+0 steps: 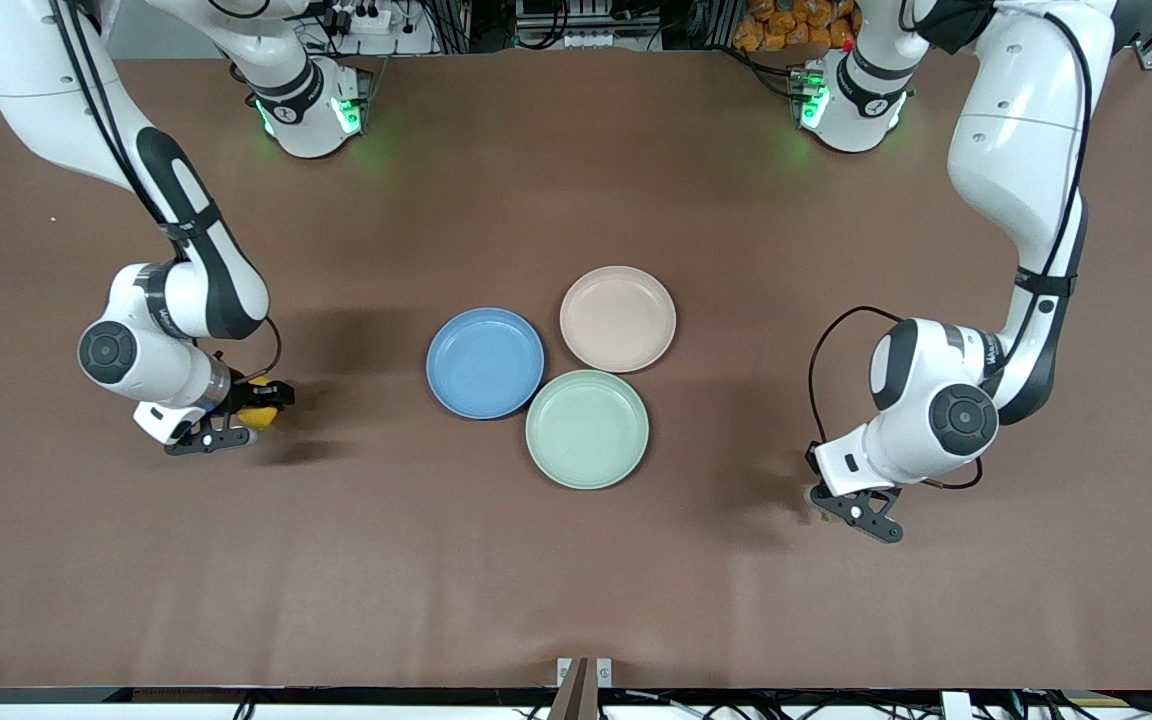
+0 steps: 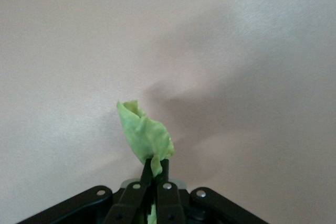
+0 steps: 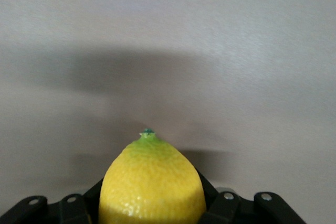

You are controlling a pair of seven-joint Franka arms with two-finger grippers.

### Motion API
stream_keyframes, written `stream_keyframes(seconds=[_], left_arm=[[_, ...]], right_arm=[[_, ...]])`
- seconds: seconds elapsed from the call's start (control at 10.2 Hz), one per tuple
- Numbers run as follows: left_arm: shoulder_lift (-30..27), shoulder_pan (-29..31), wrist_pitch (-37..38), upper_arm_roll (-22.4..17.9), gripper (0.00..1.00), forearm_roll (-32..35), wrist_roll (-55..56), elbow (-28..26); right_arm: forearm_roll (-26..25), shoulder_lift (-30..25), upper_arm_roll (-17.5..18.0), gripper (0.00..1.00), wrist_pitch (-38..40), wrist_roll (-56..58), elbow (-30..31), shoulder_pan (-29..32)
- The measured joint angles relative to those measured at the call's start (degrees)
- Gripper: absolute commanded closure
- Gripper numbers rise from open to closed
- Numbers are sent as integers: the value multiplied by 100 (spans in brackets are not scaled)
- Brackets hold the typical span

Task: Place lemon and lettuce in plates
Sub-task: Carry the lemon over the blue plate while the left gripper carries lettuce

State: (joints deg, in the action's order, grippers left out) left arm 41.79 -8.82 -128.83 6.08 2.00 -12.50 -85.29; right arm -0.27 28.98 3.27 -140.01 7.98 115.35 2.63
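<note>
The robot's left gripper will release the lettuce on the middle of the pinkish-beige plate (image 1: 616, 324).
My right gripper (image 1: 248, 420) is shut on the lemon (image 1: 258, 413), a yellow oval fruit with a green tip, low over bare table toward the right arm's end; the lemon fills the gap between the fingers in the right wrist view (image 3: 151, 182). My left gripper (image 1: 851, 512) is shut on the lettuce (image 2: 143, 132), a light green wrinkly leaf pinched across its middle, over bare table toward the left arm's end. The blue plate (image 1: 485, 362) and the pinkish-beige plate (image 1: 618, 318) lie empty at the table's middle, apart from both grippers.
A mint green plate (image 1: 587, 428), also empty, lies nearer the front camera, touching the other two plates. The brown table (image 1: 576, 560) shows nothing else. The arms' bases stand at the table's edge farthest from the front camera.
</note>
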Motion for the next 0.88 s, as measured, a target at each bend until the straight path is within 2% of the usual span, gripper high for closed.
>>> stream_keyframes(seconds=[0.29, 0.59, 0.88], left_arm=[[-84, -170, 92, 399, 100, -12, 1135, -135], [-426, -238, 98, 781, 100, -13, 2008, -527], [-945, -604, 119, 893, 100, -13, 2936, -967]], right_arm=[[0, -3, 363, 58, 523, -542, -331, -14], [0, -10, 807, 57, 1082, -1194, -755, -99], [1, -9, 898, 57, 1135, -1844, -834, -633]])
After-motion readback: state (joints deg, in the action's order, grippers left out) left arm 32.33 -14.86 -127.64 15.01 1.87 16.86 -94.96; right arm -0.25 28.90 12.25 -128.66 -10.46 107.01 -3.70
